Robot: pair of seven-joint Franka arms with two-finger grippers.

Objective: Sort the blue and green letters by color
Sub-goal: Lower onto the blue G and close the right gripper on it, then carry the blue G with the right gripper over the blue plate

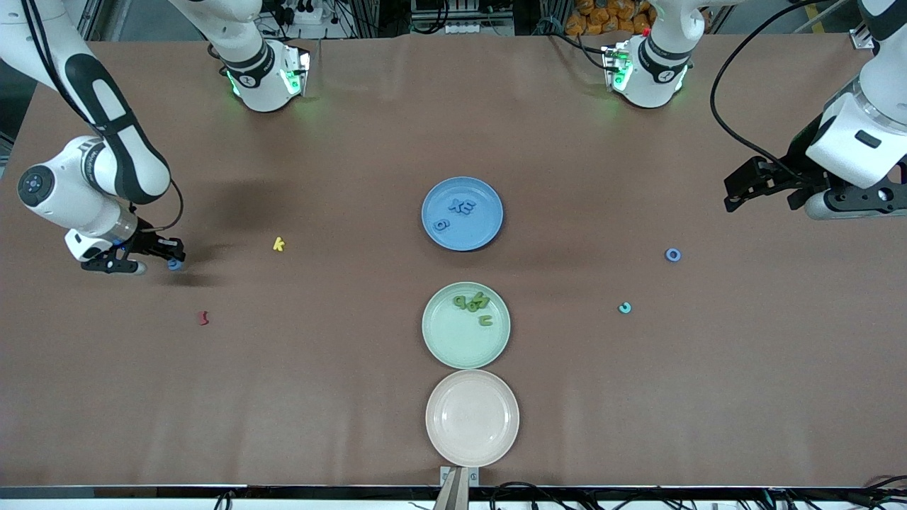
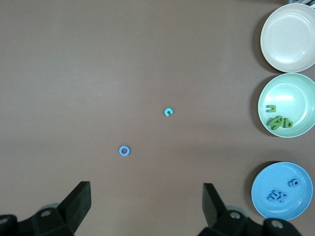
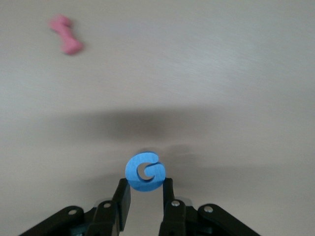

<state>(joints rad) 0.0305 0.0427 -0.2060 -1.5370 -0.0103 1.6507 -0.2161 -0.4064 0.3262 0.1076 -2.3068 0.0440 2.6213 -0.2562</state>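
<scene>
I will let go of the blue letter G with my right gripper near the middle of the blue plate, close beside the touching blue letters (image 1: 461, 219).
My right gripper (image 1: 172, 262) (image 3: 145, 186) is shut on a blue letter G (image 1: 174, 264) (image 3: 145, 171), low over the table at the right arm's end. A blue plate (image 1: 432, 198) (image 2: 261, 196) holds several blue letters (image 1: 462, 207) (image 2: 276, 196). A green plate (image 1: 443, 340) (image 2: 295, 86) nearer the front camera holds several green letters (image 1: 473, 302) (image 2: 278, 122). A blue ring letter (image 1: 673, 255) (image 2: 124, 151) and a teal c (image 1: 624, 307) (image 2: 169, 112) lie loose toward the left arm's end. My left gripper (image 1: 734, 193) (image 2: 146, 204) hangs open and empty above that end.
An empty beige plate (image 1: 472, 453) (image 2: 288, 37) sits nearest the front camera, in line with the other two. A yellow k (image 1: 278, 244) and a dark red letter (image 1: 203, 318) (image 3: 65, 40) lie near the right gripper.
</scene>
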